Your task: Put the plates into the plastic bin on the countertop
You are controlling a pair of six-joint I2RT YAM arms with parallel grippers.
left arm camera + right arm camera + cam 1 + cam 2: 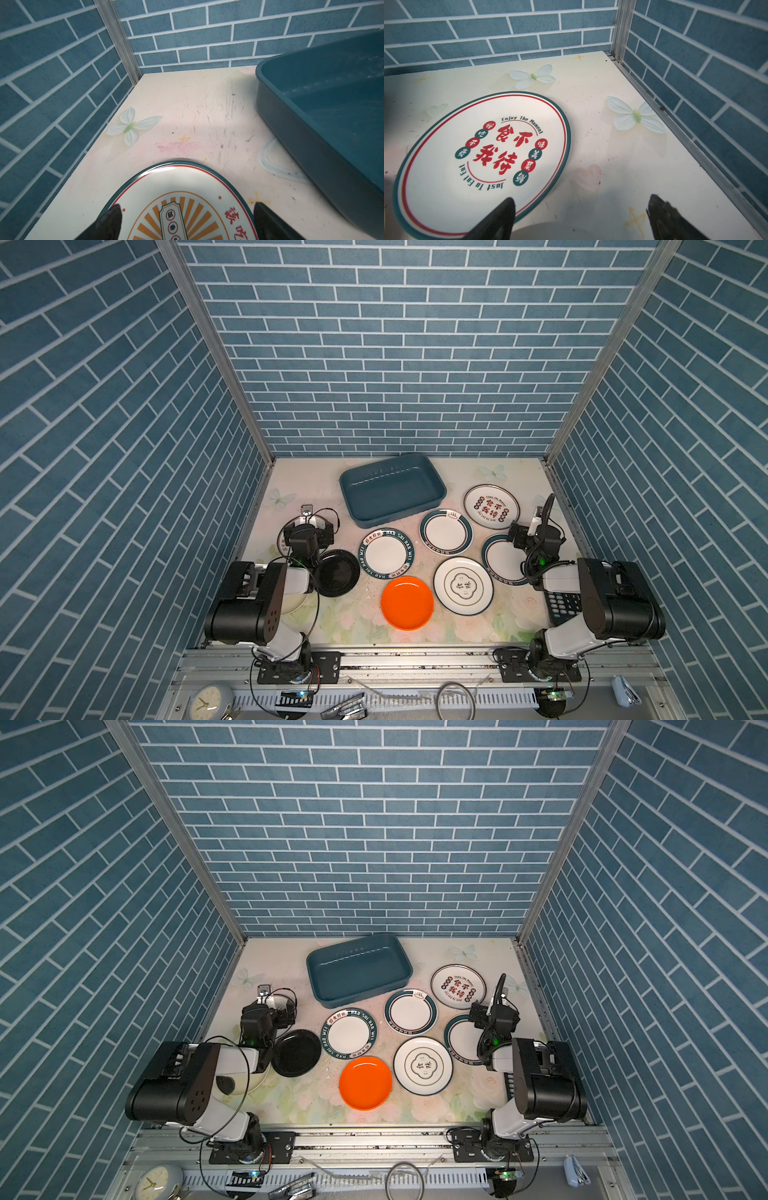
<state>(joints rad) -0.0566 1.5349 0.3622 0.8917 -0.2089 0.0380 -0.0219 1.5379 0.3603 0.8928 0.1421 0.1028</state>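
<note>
Next, my right gripper goes to the red-character plate's rim [516, 520] [540, 200] on the side away from the plastic bin and closes there.
The dark teal plastic bin [392, 489] [359, 969] stands empty at the back of the flowered countertop [357, 614]. Several plates lie flat in front of it: orange [407, 603], black [337, 572], teal-rimmed [387, 552] [445, 531], cream [463, 585] and one with red Chinese characters [491, 506] [483, 162]. My left gripper [187, 209] hangs open over a sunburst plate [176, 197], a finger on each side of it, with the bin [332, 116] close by. Beside the character plate my right gripper [581, 203] is open over bare countertop.
A black calculator [563, 605] lies under my right arm. Another teal-rimmed plate [500, 560] is partly hidden by that arm. Blue brick walls close in three sides, with metal posts [120, 41] [620, 27] at the back corners. A white clock [208, 701] sits below the front rail.
</note>
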